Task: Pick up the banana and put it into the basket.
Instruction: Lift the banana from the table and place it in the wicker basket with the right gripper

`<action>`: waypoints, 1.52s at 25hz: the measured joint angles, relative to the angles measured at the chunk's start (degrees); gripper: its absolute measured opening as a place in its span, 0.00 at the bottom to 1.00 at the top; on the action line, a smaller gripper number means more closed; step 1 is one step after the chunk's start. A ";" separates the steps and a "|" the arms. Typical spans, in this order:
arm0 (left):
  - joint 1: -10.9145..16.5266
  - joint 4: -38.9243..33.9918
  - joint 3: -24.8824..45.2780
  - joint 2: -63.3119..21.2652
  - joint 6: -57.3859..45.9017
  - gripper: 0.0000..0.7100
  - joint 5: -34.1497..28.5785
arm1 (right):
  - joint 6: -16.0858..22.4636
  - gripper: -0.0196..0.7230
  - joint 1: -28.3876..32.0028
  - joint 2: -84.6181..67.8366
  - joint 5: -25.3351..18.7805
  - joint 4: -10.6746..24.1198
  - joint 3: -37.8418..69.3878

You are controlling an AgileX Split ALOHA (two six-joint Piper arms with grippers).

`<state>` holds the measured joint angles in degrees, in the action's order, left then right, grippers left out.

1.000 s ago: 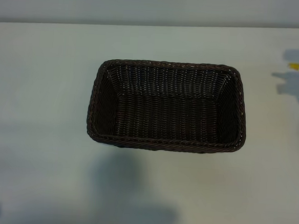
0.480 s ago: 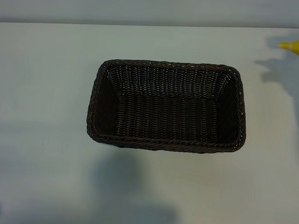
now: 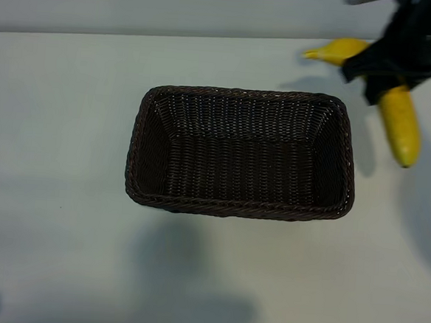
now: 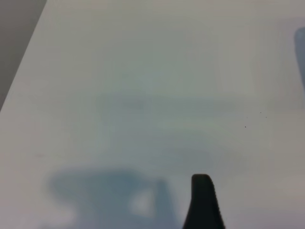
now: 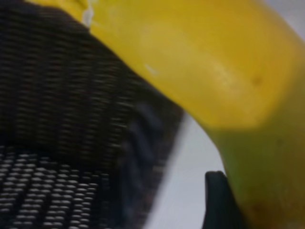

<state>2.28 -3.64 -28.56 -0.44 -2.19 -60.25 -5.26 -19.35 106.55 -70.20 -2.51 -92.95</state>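
Observation:
Next, my right gripper releases the banana, which hangs above the table now, on the middle of the basket's woven bottom (image 3: 237,162).
The banana (image 3: 400,128), bright yellow and curved, hangs above the table just right of the basket's far right corner, its stem tip (image 3: 315,54) pointing left. My right gripper (image 3: 394,67) is shut on the banana's middle from above. In the right wrist view the banana (image 5: 205,71) fills the frame beside one dark finger (image 5: 217,202), with the basket's wall (image 5: 71,119) close below. The dark-brown woven basket (image 3: 246,95) sits mid-table with nothing in it. My left gripper (image 4: 154,191) hovers over bare table, open, with only one finger (image 4: 202,202) showing.
The white table (image 3: 63,121) stretches to the left of and in front of the basket. Its far edge (image 3: 135,34) meets a grey wall. Arm shadows lie near the front edge (image 3: 185,278).
The right gripper has carried the banana leftward from the frame's right edge to beside the basket's far right corner. The basket and the left arm have not moved.

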 joint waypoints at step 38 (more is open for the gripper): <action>0.00 0.00 0.00 0.00 -0.17 0.76 0.00 | -32.94 0.59 -21.07 8.90 13.76 0.82 -4.51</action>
<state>2.28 -3.64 -28.56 -0.44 -2.36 -60.25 -38.20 -40.42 115.46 -56.44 -1.70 -97.46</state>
